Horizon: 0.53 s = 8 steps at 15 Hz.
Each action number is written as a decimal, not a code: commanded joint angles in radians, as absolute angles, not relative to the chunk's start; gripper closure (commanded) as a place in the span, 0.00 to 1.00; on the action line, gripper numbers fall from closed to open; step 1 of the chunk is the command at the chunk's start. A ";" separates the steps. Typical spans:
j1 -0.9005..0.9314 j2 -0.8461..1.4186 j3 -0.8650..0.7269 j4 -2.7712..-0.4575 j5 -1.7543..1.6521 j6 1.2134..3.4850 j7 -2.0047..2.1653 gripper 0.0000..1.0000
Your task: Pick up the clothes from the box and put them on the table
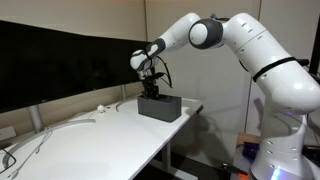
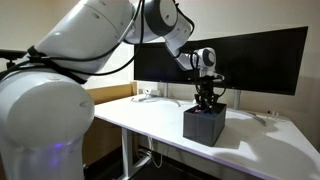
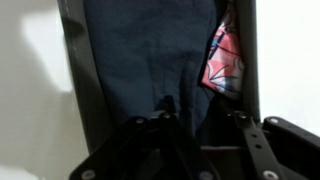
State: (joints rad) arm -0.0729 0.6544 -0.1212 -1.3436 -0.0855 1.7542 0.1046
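Observation:
The gripper's fingers sit too shallow above the dark blue cloth, so the robot should open them wider, reach deeper and close on its fold [image 3: 190, 88] beside the patterned cloth.
A black box [image 1: 160, 106] stands on the white table [image 1: 90, 145] near its far edge; it shows in both exterior views [image 2: 203, 124]. My gripper [image 1: 151, 88] hangs straight down over the box's open top [image 2: 207, 100]. In the wrist view the box holds a dark blue cloth [image 3: 140, 60] and a red, white and blue patterned cloth [image 3: 222, 60] against the right wall. My gripper [image 3: 200, 128] is partly closed just over the dark blue cloth, its fingers a little apart. It holds nothing.
A wide black screen [image 1: 60, 60] stands behind the table [image 2: 260, 60]. White cables [image 1: 55, 128] lie on the table toward its near end. The table edge [image 1: 185, 125] runs close beside the box. The box's dark walls [image 3: 80, 70] flank the clothes.

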 commanded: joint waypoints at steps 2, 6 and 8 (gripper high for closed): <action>-0.090 0.683 -0.109 -1.319 -0.071 1.727 0.103 0.90; -0.122 0.656 -0.102 -1.319 0.003 1.758 0.114 0.59; -0.146 0.657 -0.102 -1.307 0.050 1.753 0.116 0.47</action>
State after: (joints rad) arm -0.0993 0.6600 -0.1169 -1.3224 -0.0167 1.7494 0.1046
